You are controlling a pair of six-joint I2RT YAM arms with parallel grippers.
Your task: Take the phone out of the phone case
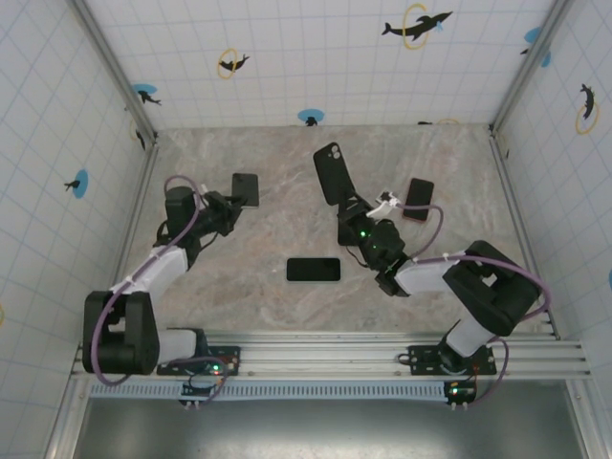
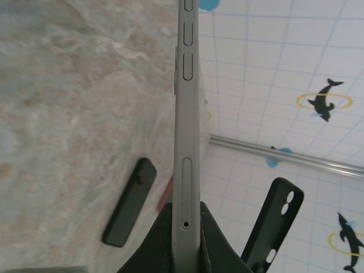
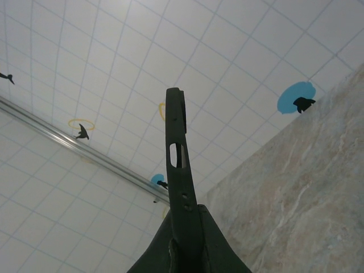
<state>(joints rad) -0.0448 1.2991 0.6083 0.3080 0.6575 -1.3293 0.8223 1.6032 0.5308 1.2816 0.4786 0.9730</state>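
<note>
Next, my left gripper lets go of the grey-edged phone on the bare tabletop (image 1: 225, 209), lower down and to the left of where that gripper is now.
My left gripper (image 1: 232, 203) is shut on the lower end of a grey-edged phone (image 1: 246, 189). In the left wrist view the phone (image 2: 186, 114) stands edge-on between the fingers of that gripper (image 2: 186, 215), its side buttons and SIM tray showing. My right gripper (image 1: 352, 212) is shut on the bottom of a black phone case (image 1: 330, 172), which stands upright and tilted back over mid table. The case (image 3: 181, 165) is seen edge-on with nothing in it, clamped by the right gripper (image 3: 190, 222). Phone and case are well apart, and the case (image 2: 273, 227) shows at the right beyond the phone.
A black phone (image 1: 314, 270) lies flat at the table's middle, near the front, and another, below the right gripper, appears as a dark slab (image 2: 129, 202) in the left wrist view. Another phone with a reddish rim (image 1: 418, 199) lies at the right. Tiled walls enclose the table; a metal rail (image 1: 325, 352) runs along the near edge.
</note>
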